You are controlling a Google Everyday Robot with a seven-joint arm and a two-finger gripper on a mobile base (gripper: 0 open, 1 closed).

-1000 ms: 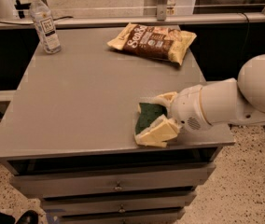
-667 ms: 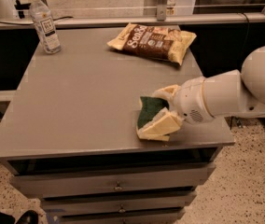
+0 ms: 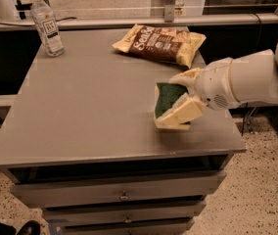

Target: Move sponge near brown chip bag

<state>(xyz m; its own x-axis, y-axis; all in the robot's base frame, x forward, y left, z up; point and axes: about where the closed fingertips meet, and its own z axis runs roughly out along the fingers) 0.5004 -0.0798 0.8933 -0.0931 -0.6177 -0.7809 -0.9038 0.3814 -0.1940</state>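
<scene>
I will set the sponge on the grey table [image 3: 189,77] just before the brown chip bag's near corner with my gripper.
The sponge [image 3: 167,97], dark green top over pale yellow foam, is tilted on edge and lifted slightly above the right side of the grey table [image 3: 90,106]. My gripper [image 3: 182,98] comes in from the right and is shut on the sponge, one cream finger above it and one below. The brown chip bag [image 3: 159,43] lies flat at the table's far right, a short way beyond the sponge and apart from it.
A clear water bottle [image 3: 46,25] with a white cap stands at the table's far left corner. The table has drawers [image 3: 124,196] below its front edge. A railing and floor lie beyond the far edge.
My gripper has lifted the sponge off the table and carried it up and away from the front edge, toward the chip bag. The bag and bottle have not moved.
</scene>
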